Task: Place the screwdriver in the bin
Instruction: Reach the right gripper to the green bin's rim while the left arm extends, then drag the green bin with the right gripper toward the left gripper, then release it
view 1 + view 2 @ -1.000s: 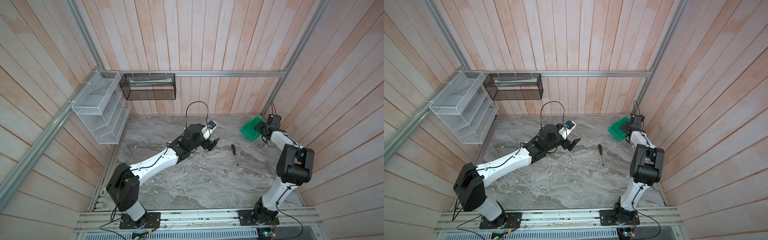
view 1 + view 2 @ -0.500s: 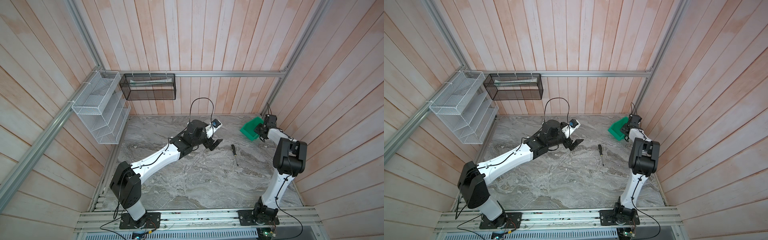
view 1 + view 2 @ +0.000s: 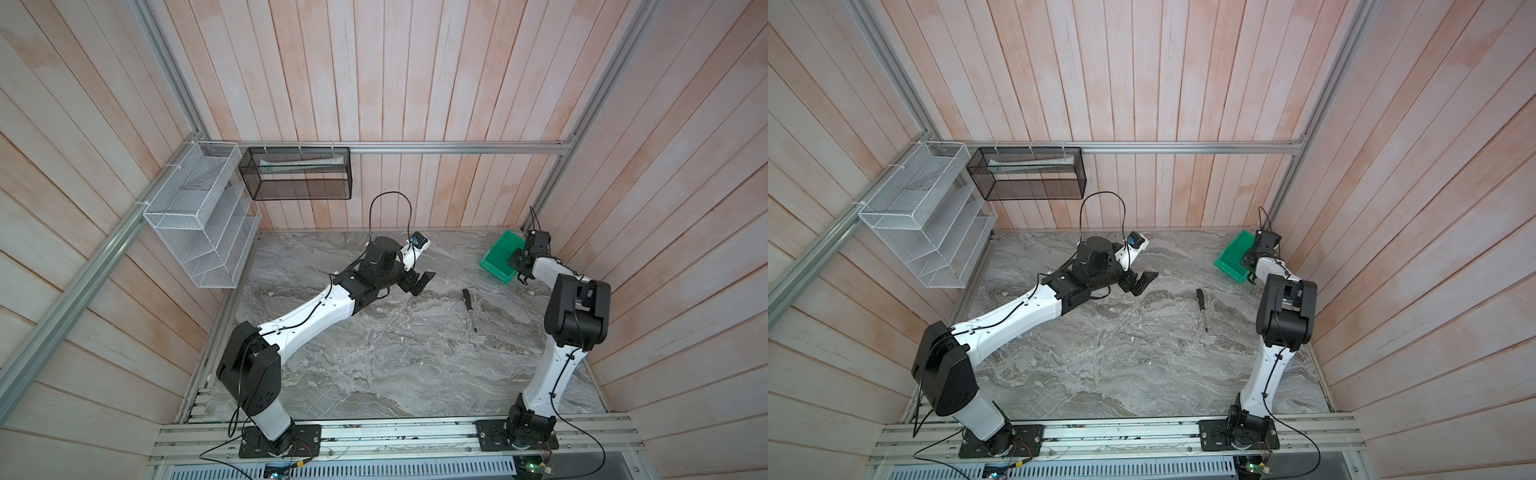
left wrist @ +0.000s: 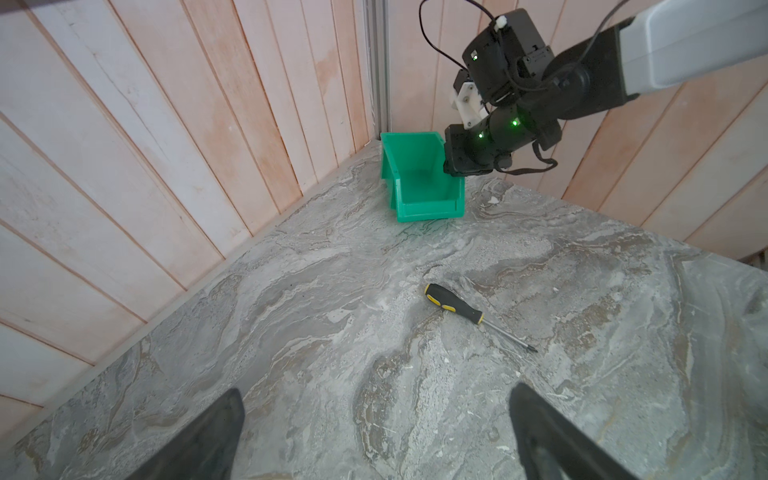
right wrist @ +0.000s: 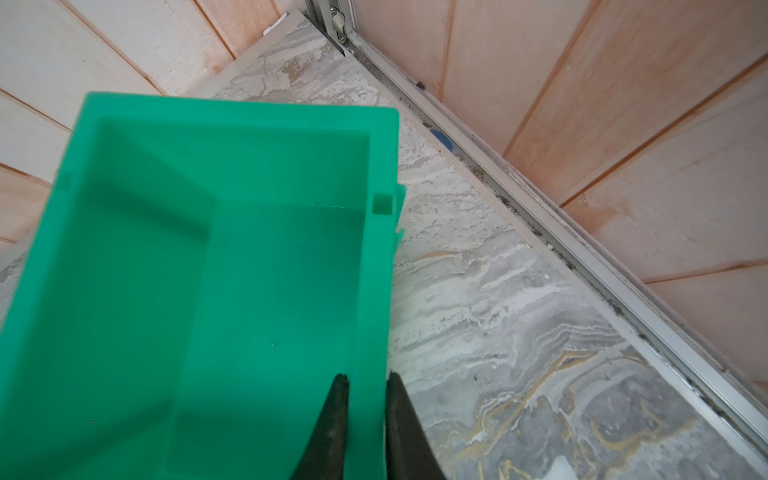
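Observation:
Next, my right gripper lets go of the green bin on the middle of the marble table (image 3: 397, 289), beside my hovering left gripper.
The screwdriver (image 3: 468, 305) (image 3: 1201, 302), black-handled with yellow marks, lies flat on the marble table to the right of centre. In the left wrist view the screwdriver (image 4: 457, 305) sits ahead of my left gripper (image 4: 374, 399), whose fingers stand wide apart with nothing between them. In both top views the left gripper (image 3: 419, 282) (image 3: 1142, 282) hovers left of it. The green bin (image 3: 498, 257) (image 3: 1231, 257) (image 4: 419, 183) stands in the far right corner. My right gripper (image 3: 519, 266) (image 5: 365, 380) is shut on the bin's (image 5: 208, 270) side wall, one finger inside and one outside. The bin is empty.
A white wire rack (image 3: 199, 232) hangs on the left wall and a black mesh basket (image 3: 299, 178) on the back wall. Wooden walls and an aluminium corner post (image 5: 498, 174) stand close behind the bin.
The right gripper has closed onto the bin's side wall. The left arm has stayed in about the same place, left of the screwdriver. The screwdriver has not moved, but the bin has shifted slightly.

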Tool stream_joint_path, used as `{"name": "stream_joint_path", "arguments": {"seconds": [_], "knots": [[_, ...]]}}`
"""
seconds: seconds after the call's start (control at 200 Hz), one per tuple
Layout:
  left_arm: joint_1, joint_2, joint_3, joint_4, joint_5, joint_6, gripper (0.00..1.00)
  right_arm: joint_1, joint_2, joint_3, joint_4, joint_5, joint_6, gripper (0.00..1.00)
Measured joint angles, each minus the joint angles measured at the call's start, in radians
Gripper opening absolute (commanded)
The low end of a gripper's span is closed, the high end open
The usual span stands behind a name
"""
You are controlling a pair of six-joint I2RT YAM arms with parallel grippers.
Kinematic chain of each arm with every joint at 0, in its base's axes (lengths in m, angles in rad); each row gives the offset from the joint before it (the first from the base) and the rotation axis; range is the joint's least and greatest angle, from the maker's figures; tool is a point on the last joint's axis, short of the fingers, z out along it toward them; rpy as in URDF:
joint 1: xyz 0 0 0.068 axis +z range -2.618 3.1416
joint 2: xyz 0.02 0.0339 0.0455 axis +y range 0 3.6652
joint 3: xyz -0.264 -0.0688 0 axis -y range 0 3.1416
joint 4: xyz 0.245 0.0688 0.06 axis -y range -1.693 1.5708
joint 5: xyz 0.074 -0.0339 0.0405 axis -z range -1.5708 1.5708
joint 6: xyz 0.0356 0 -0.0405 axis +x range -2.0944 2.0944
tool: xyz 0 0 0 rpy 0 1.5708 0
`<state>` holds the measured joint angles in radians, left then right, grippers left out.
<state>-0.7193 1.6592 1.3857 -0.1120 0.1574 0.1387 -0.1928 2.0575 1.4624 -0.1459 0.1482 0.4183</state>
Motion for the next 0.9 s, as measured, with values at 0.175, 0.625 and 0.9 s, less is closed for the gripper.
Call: {"name": "stream_joint_path", "arguments": {"seconds": [0.175,0.625,0.9], "knots": [[0.013,-0.061,-0.03,0.0,-0.045,-0.034,1.0,0.072,-0.046,0.017,-0.028,0.047,-0.061,0.01],[0.249,-0.407,-0.36,-0.005,-0.088,-0.323,1.0,0.587,-0.296,-0.108,0.006,-0.048,-0.382,0.02],[0.26,-0.52,-0.517,-0.011,-0.087,-0.428,1.0,0.701,-0.287,-0.163,-0.041,-0.143,-0.479,0.03]]}}
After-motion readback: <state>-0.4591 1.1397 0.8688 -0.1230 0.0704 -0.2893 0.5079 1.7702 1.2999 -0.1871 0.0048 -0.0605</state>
